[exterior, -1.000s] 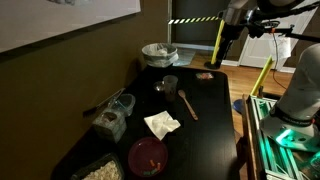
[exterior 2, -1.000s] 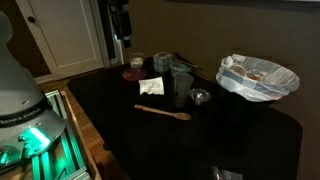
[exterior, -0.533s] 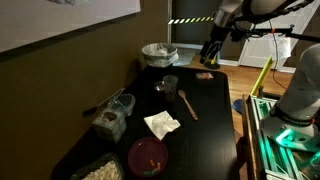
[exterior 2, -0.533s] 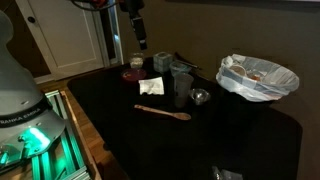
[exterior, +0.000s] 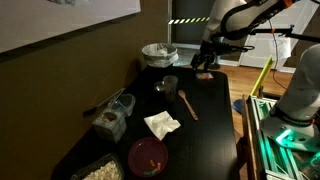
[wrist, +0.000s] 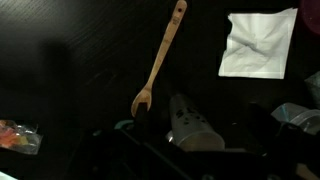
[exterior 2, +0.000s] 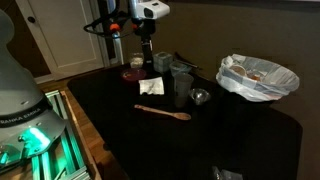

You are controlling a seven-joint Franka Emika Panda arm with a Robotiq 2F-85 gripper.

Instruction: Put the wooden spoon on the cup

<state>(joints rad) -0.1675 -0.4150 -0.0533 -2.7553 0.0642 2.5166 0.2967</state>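
The robot's gripper should next move to the narrow part (exterior: 186, 99) (wrist: 151, 80) of the wooden spoon's handle, just beside the spoon's head, and close there.
The wooden spoon (exterior: 188, 104) lies flat on the black table (exterior: 215, 125), and it also shows in the other exterior view (exterior 2: 163, 112) and in the wrist view (wrist: 160, 62). Its oval head points toward the small greyish cup (exterior: 169, 83), which stands upright (exterior 2: 201, 97). My gripper (exterior: 205, 63) hangs in the air above the table, apart from both (exterior 2: 147, 57). It looks open and empty. In the wrist view its dark fingers fill the bottom, and the cup shows there just to the right of the spoon's head.
A wastebasket lined with a white plastic bag (exterior: 158, 52) stands at the far end (exterior 2: 258, 76). A white napkin (exterior: 161, 124), a red bowl (exterior: 148, 156), a clear plastic container (exterior: 115, 110) and a food tray (exterior: 100, 170) stand nearby. A pale tall glass (wrist: 195, 125) stands by the spoon head.
The arm has come down and swung in over the table, closer to the spoon and cup. Nothing on the table has moved.
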